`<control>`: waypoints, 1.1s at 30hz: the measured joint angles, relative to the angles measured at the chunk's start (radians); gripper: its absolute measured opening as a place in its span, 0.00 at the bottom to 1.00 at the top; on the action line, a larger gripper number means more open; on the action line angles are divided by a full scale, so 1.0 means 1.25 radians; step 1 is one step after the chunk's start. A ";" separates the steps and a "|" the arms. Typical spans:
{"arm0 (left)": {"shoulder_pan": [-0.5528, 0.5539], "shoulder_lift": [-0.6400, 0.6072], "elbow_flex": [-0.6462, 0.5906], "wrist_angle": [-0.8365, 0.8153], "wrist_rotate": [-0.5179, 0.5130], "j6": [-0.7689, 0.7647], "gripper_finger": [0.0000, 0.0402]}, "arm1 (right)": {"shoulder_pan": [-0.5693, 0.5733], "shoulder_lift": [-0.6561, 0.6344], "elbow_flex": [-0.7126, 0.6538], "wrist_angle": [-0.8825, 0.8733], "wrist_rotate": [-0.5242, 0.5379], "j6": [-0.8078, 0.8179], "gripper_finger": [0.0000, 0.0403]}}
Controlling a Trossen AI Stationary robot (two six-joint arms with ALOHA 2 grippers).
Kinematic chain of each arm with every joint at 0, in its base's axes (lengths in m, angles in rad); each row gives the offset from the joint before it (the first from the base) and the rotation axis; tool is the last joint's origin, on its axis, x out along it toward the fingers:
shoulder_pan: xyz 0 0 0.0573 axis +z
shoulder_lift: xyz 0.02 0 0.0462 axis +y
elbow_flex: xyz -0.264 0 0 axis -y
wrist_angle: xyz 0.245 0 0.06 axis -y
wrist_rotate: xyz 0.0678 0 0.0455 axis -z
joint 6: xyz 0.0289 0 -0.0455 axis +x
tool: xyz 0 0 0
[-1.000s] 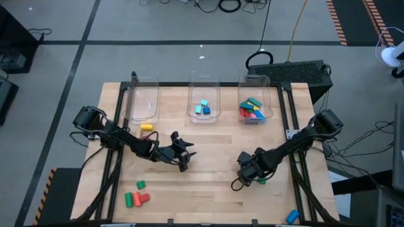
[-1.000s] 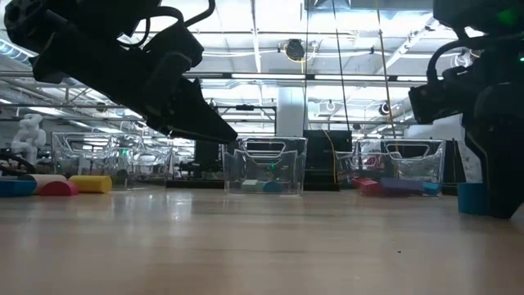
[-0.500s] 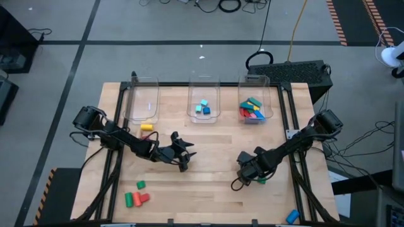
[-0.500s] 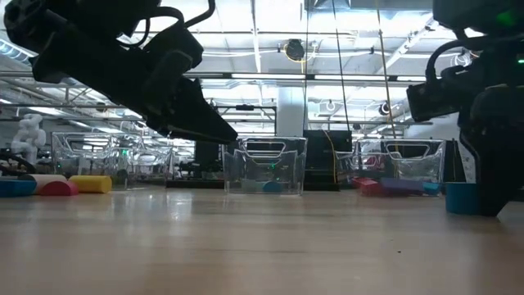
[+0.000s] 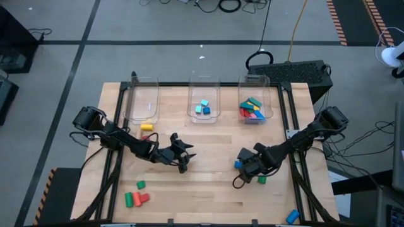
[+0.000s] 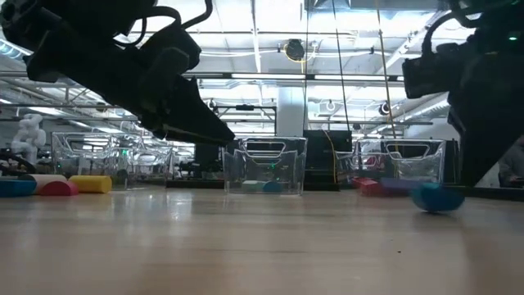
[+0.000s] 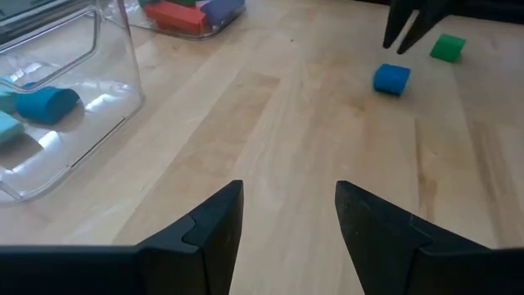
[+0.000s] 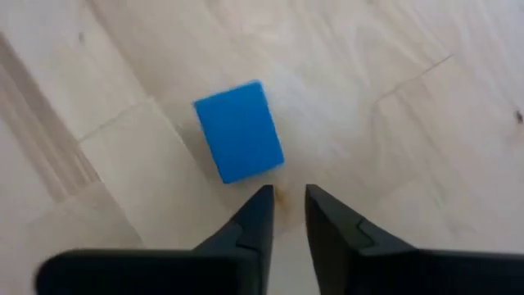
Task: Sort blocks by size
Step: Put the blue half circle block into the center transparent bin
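Note:
The small blue block is just past my right gripper's closed fingers, so next I open them, reach farther over the small blue block and grip its sides [image 8: 271, 124].
A small blue block [image 8: 239, 131] lies flat on the table just ahead of my right gripper [image 8: 286, 192], which hangs over it, pointing steeply down, shut and with nothing between its fingers. From above, the block [image 5: 238, 164] shows at the gripper's [image 5: 246, 168] left side. In the left wrist view the same blue block [image 7: 391, 79] lies below the right fingers. A green block [image 5: 261, 180] lies beside it on the near side. My left gripper [image 5: 183, 153] waits open over the table's middle left.
Three clear bins stand along the far edge: the left one [image 5: 142, 104], the middle one [image 5: 204, 116] holding blue cubes, and the right one [image 5: 254, 120] holding coloured bars. A yellow block [image 5: 146, 127], red and green blocks [image 5: 136, 198] and a blue block [image 5: 291, 216] lie loose.
My right gripper has shut and risen off the table without the blue block. The block has come out from under the fingers, has shifted a little toward the table's left, and lies on the wood. My left arm has kept still.

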 joint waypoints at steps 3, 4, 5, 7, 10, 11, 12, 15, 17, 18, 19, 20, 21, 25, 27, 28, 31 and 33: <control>-0.003 0.000 0.000 0.000 -0.001 0.000 0.49 | 0.000 0.000 0.000 0.008 -0.011 -0.020 0.25; -0.004 0.000 0.000 0.000 -0.001 0.000 0.49 | 0.000 0.000 0.000 0.014 -0.011 -0.021 0.29; -0.004 0.000 0.000 0.000 -0.001 0.000 0.49 | 0.000 0.000 0.000 0.022 -0.011 -0.028 0.33; -0.004 0.000 0.000 0.000 -0.001 0.000 0.49 | -0.003 0.000 0.000 0.055 -0.011 -0.055 0.41; -0.003 0.000 0.000 0.001 -0.002 0.000 0.49 | -0.005 0.000 0.000 0.103 -0.011 -0.141 0.54; -0.003 0.000 0.000 0.001 -0.002 0.000 0.49 | -0.007 0.000 0.000 0.114 -0.010 -0.176 0.58; -0.003 0.000 0.000 0.001 -0.002 0.001 0.49 | -0.010 0.000 0.000 0.123 -0.006 -0.208 0.62; -0.004 0.000 0.000 0.001 -0.002 0.001 0.49 | -0.019 0.000 0.000 0.132 0.031 -0.259 0.72; -0.004 0.000 0.000 0.002 -0.002 0.001 0.49 | -0.026 0.002 0.001 0.132 0.036 -0.277 0.76; -0.004 0.000 0.000 0.002 -0.002 0.001 0.49 | -0.029 0.007 0.001 0.132 0.034 -0.287 0.78; -0.004 0.000 0.000 0.002 -0.002 0.001 0.49 | -0.031 0.012 0.001 0.131 0.030 -0.298 0.79; -0.004 0.000 0.000 0.002 -0.002 0.001 0.49 | -0.032 0.021 0.001 0.132 0.029 -0.315 0.79; -0.004 0.000 0.000 0.002 -0.002 0.001 0.49 | -0.031 0.030 0.001 0.134 0.029 -0.334 0.79; -0.004 0.000 0.000 0.000 -0.002 0.001 0.49 | -0.031 0.076 0.001 0.144 0.023 -0.393 0.73; -0.005 0.000 0.000 0.000 -0.002 0.001 0.49 | -0.031 0.091 0.001 0.148 0.023 -0.397 0.68; -0.005 0.000 0.000 -0.001 -0.002 0.001 0.49 | -0.031 0.095 0.002 0.151 0.022 -0.396 0.65; -0.005 0.000 0.000 -0.003 -0.002 0.001 0.49 | -0.031 0.097 0.003 0.154 0.019 -0.380 0.54; -0.005 0.000 0.000 -0.003 -0.002 0.001 0.49 | -0.031 0.097 0.003 0.157 0.018 -0.377 0.45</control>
